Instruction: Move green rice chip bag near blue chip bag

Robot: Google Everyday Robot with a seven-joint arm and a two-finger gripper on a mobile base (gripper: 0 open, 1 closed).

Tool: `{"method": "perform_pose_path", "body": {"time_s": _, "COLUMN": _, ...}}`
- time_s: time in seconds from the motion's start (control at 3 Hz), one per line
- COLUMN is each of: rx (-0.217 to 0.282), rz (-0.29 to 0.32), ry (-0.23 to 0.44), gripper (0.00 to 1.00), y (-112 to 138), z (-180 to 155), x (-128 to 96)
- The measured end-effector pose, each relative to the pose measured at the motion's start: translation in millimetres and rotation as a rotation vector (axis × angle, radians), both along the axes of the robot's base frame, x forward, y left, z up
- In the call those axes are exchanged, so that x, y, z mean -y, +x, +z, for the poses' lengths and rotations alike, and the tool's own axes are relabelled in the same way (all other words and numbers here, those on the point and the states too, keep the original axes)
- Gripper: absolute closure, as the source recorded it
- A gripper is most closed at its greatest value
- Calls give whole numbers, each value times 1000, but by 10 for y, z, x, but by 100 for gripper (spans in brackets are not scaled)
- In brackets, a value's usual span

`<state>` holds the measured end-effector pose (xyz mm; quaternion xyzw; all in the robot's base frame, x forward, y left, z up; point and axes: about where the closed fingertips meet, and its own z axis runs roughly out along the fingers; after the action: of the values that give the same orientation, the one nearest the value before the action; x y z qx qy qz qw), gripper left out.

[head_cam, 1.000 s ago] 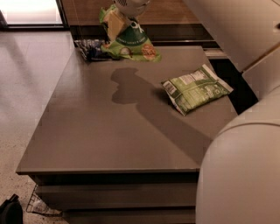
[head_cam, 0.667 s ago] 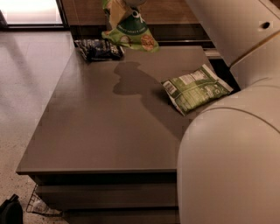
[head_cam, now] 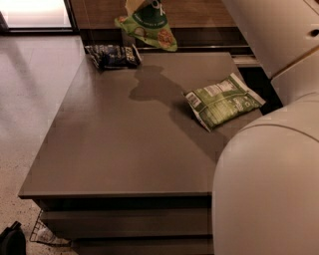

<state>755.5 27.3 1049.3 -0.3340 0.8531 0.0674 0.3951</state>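
I should release the green rice chip bag at the table's far edge [head_cam: 156,63], beside the blue chip bag. The green bag now hangs tilted in the air.
The green rice chip bag [head_cam: 147,26] hangs in the air above the far edge of the table [head_cam: 119,149], tilted, with its dark green circle showing. My gripper [head_cam: 135,6] is at the top edge of the view, mostly cut off, shut on the bag's top. The blue chip bag [head_cam: 112,56] lies flat at the table's far left corner, just left of and below the hanging bag. The hanging bag's shadow falls on the tabletop to the right of the blue bag.
A paler green rectangular bag with white label panels [head_cam: 224,99] lies at the table's right edge. My white arm [head_cam: 269,164] fills the right side. A dark object [head_cam: 11,241] and a wire basket [head_cam: 45,233] sit on the floor at the front left.
The green rice chip bag has risen higher with my gripper, now clear above the table's far edge. The blue bag and the paler green bag have not moved.
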Motion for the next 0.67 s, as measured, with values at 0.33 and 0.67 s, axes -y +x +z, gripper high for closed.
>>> {"method": "perform_pose_path", "body": {"time_s": 0.33, "rx": 0, "rz": 0, "ry": 0, "gripper": 100, "y": 0, "z": 0, "x": 0}}
{"method": "perform_pose_path", "body": {"time_s": 0.67, "rx": 23, "rz": -110, "ry": -72, "gripper": 100, "y": 317, "z": -235, "x": 23}}
